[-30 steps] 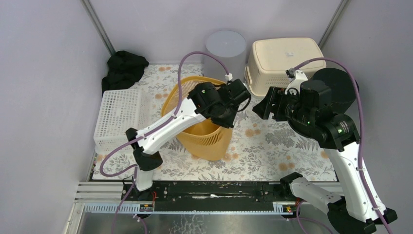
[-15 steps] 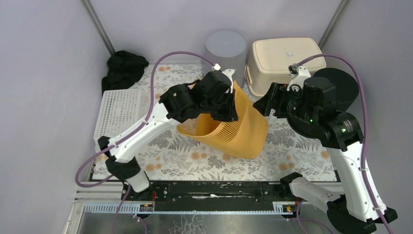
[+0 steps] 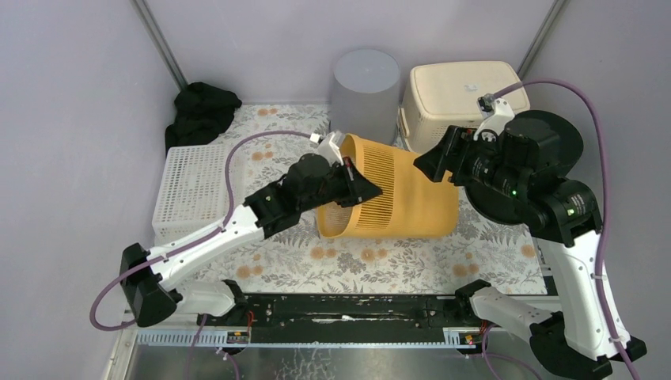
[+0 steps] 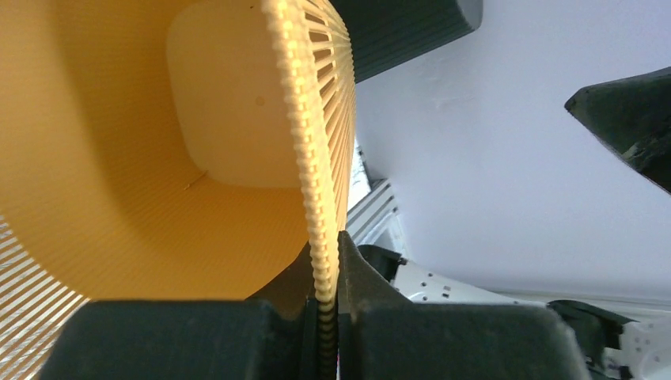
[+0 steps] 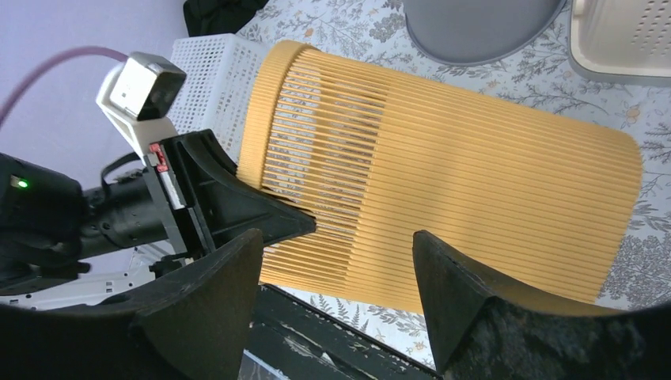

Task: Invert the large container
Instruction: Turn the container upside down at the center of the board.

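Note:
The opening of the large container slants up in my left gripper, so next I lay the container flat on its side and grip its rim [image 3: 354, 215] again before I tip it over.
The large container, an orange slatted basket [image 3: 403, 194], lies tipped on its side over the flowered mat, mouth to the left and base to the right. My left gripper [image 3: 349, 180] is shut on its rim; the left wrist view shows the ribbed rim [image 4: 316, 158] pinched between both fingers, with the gripper [image 4: 326, 269] at the lower edge. My right gripper [image 3: 434, 162] hovers open just above the basket's base end, apart from it. Seen from the right wrist, the basket [image 5: 475, 182] lies below the spread jaws of that gripper [image 5: 336, 241], which hold nothing.
A grey cylindrical bin [image 3: 365, 79] and an upturned cream tub [image 3: 461, 93] stand at the back. A white mesh basket [image 3: 194, 190] sits at the left, with black cloth [image 3: 204, 111] behind it. A dark round bin [image 3: 558, 134] is partly hidden behind the right arm.
The left gripper has swung the orange basket from upright onto its side, and that arm has stretched lower and to the left. The right gripper has stayed open and shifted slightly.

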